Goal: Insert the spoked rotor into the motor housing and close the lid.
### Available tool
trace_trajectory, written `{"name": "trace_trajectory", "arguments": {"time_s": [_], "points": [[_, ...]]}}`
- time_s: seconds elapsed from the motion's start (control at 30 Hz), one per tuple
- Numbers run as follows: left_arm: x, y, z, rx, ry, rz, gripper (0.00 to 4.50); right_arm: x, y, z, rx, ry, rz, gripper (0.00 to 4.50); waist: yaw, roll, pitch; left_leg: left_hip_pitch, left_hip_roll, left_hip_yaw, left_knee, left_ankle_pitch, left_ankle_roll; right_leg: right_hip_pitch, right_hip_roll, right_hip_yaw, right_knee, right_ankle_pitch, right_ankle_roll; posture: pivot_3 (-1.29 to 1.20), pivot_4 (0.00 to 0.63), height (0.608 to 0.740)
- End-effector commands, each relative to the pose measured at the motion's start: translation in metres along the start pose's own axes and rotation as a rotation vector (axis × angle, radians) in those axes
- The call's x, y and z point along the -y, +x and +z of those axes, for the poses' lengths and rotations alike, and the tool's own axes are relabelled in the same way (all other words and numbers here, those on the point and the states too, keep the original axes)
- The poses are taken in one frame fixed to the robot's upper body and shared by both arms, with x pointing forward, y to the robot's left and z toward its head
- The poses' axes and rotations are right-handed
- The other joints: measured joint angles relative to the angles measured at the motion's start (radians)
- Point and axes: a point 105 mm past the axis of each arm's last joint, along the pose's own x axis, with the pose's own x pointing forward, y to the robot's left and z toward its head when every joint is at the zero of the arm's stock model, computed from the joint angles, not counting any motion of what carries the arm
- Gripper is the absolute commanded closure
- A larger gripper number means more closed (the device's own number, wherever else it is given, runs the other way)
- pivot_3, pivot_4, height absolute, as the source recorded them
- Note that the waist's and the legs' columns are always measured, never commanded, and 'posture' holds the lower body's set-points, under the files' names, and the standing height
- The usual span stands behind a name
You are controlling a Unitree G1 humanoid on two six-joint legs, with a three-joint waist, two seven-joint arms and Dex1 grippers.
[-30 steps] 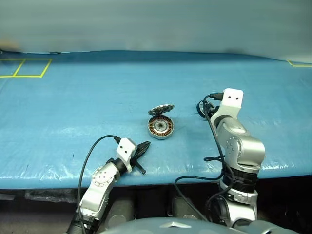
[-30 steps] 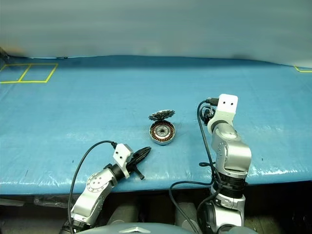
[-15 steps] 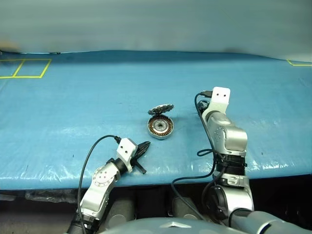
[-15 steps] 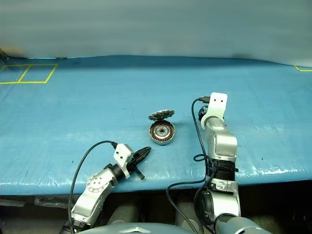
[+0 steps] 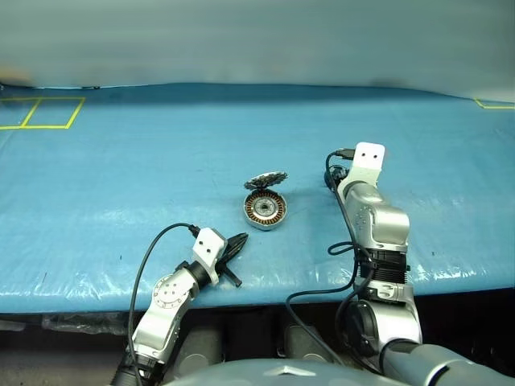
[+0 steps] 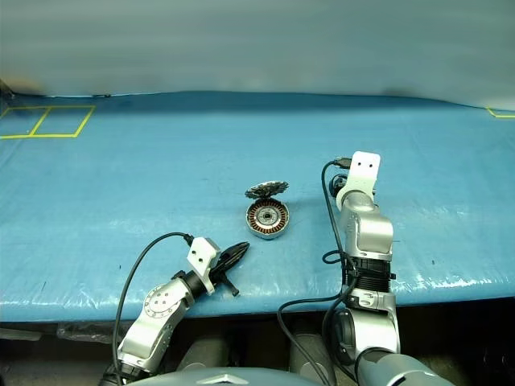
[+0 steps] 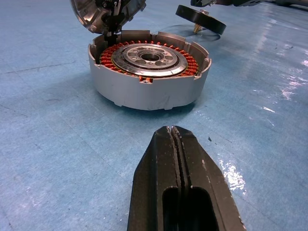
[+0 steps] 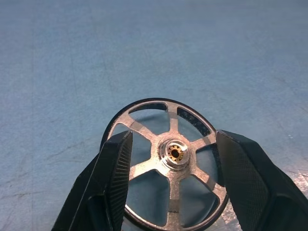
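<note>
My right gripper's fingers are on both sides of the spoked rotor's slanted rim. Next, I pinch the rotor's central hub (image 8: 174,153) and first set the rotor down nearer the motor housing.
The motor housing (image 5: 265,210) sits mid-table, its copper windings (image 7: 190,65) showing around the hub. Its lid (image 5: 266,179) stands open at the far rim. The spoked rotor (image 8: 168,159) lies on the blue cover to the right of the housing (image 7: 149,72), also seen as the black-rimmed rotor (image 7: 200,19) beyond it. My right gripper (image 8: 173,137) is open, with one finger on each side of the rotor's rim. My left gripper (image 5: 240,240) rests near the front edge, shut and empty, pointing at the housing.
A blue plastic sheet (image 5: 145,177) covers the table. Yellow tape marks sit at the far left (image 5: 40,112) and far right (image 5: 492,104). The table's front edge (image 5: 265,291) runs just behind both arms. Black cables (image 5: 354,241) hang along the right arm.
My right arm has stretched forward and sunk a little, and its wrist has shifted slightly left. The left arm, housing and lid have stayed put.
</note>
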Motion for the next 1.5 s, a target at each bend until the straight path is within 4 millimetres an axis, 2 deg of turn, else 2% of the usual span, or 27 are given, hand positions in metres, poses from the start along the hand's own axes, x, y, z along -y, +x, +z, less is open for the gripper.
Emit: {"name": "trace_trajectory", "arguments": {"time_s": [0.03,0.43,0.53,0.67,0.7,1.07,1.3,1.5], "points": [[0.004,0.001,0.0,-0.009,0.006,-0.012,4.5,-0.009,-0.004,0.003,0.016,-0.015,0.05,1.63,0.0,0.0,0.0,0.0,0.0,0.0,0.0,0.0,0.0,0.0,0.0,0.0,0.0,0.0,0.0,0.0,0.15,0.74],[0.003,0.001,0.0,-0.011,0.008,-0.002,4.5,-0.008,-0.002,-0.009,-0.035,0.016,0.04,1.63,0.0,0.0,0.0,0.0,0.0,0.0,0.0,0.0,0.0,0.001,0.0,0.0,0.0,0.0,0.0,0.0,0.15,0.74],[0.003,0.001,-0.001,-0.013,0.008,-0.002,4.5,-0.007,-0.003,-0.012,-0.042,0.033,0.037,2.21,0.0,0.0,0.0,0.001,0.0,0.0,0.0,0.0,0.0,0.001,0.0,0.0,0.0,0.0,0.0,0.0,0.15,0.74],[0.003,0.001,-0.001,-0.014,0.008,-0.001,4.5,-0.006,-0.004,-0.014,-0.046,0.029,0.03,3.47,-0.001,0.0,0.0,0.001,0.0,0.0,0.0,0.0,0.0,0.001,0.0,0.0,0.0,0.0,0.0,0.0,0.15,0.74],[0.003,0.002,-0.001,-0.014,0.008,-0.001,4.5,-0.006,-0.004,-0.014,-0.047,0.028,0.028,3.58,-0.001,0.0,0.0,0.001,0.0,0.0,0.0,0.0,0.0,0.001,0.0,0.0,0.0,0.0,0.0,0.0,0.15,0.74],[0.002,0.002,-0.001,-0.019,0.013,0.004,4.5,-0.011,-0.008,-0.019,-0.058,0.002,0.063,3.58,0.0,0.0,0.0,0.001,0.0,0.0,0.0,0.0,0.0,0.001,0.0,0.0,0.0,0.0,0.0,0.0,0.15,0.74],[0.001,0.002,0.0,-0.013,0.013,0.009,4.5,-0.025,-0.036,-0.033,-0.086,-0.063,0.182,3.58,0.0,0.0,0.0,0.001,0.001,0.0,0.0,0.0,0.0,0.001,-0.001,0.001,0.0,0.0,0.0,0.0,0.15,0.74],[-0.001,0.0,0.001,-0.015,0.016,0.011,4.5,-0.033,-0.081,-0.042,-0.101,-0.177,0.342,3.58,0.002,0.0,0.0,0.0,0.001,-0.001,-0.001,0.0,0.0,0.001,-0.002,0.001,-0.001,-0.001,-0.001,0.0,0.15,0.74]]}}
